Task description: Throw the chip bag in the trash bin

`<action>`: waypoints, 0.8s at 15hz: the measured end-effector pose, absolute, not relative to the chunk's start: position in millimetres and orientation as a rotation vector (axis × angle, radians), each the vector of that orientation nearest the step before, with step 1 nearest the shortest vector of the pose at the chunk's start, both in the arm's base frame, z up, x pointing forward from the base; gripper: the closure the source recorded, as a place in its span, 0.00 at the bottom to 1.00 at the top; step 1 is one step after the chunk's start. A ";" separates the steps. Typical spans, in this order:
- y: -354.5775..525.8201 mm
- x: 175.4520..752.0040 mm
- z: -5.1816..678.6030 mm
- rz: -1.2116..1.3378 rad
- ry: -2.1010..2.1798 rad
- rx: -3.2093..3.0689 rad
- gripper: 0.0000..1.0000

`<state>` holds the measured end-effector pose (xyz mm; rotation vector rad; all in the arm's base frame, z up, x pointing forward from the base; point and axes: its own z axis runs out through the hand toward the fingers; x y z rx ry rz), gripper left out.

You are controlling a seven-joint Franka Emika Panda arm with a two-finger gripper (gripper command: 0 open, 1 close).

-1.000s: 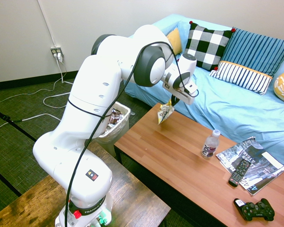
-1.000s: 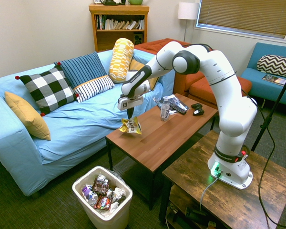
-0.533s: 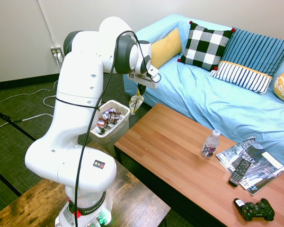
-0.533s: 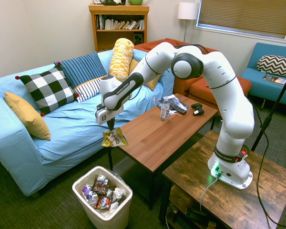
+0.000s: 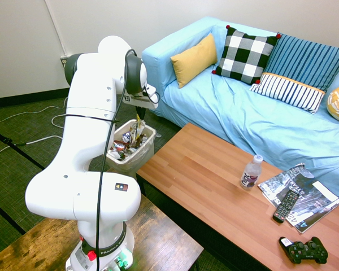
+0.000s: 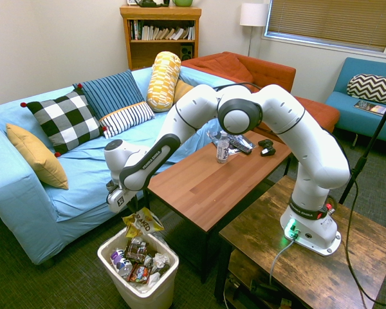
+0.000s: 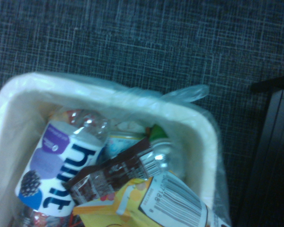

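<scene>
Next, I drop the chip bag from my gripper on the brown wrapper (image 6: 138,243) (image 7: 120,177) next to the plastic bottle in the trash bin.
The yellow-and-white chip bag (image 6: 142,223) hangs from my gripper (image 6: 133,210), which is shut on its top edge. It dangles just above the open top of the white trash bin (image 6: 143,297), which stands on the carpet off the coffee table's end. In the first exterior view the chip bag (image 5: 137,131) hangs from the gripper (image 5: 139,117) over the trash bin (image 5: 149,149). The wrist view looks down into the trash bin (image 7: 99,92). The chip bag (image 7: 146,204) shows at that picture's lower edge, above a plastic bottle (image 7: 57,168) and wrappers.
The wooden coffee table (image 5: 203,180) lies right beside the bin and carries a bottle (image 5: 250,172), a magazine (image 5: 296,192), a remote (image 5: 285,205) and a game controller (image 5: 303,250). The blue sofa (image 5: 260,124) with pillows stands behind. The arm's base is on a dark side table (image 6: 321,270).
The arm has swung from above the coffee table's end, off the table and down over the trash bin, with the chip bag in the gripper the whole way.
</scene>
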<state>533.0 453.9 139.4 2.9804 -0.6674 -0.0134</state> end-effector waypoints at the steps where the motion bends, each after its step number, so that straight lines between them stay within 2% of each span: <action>1: 460.5 529.3 132.6 -0.013 -0.644 2.976 1.00; 2: 466.0 526.6 126.0 -0.009 -0.623 2.975 0.00; 12: 478.8 533.6 131.4 0.016 -0.603 2.973 0.00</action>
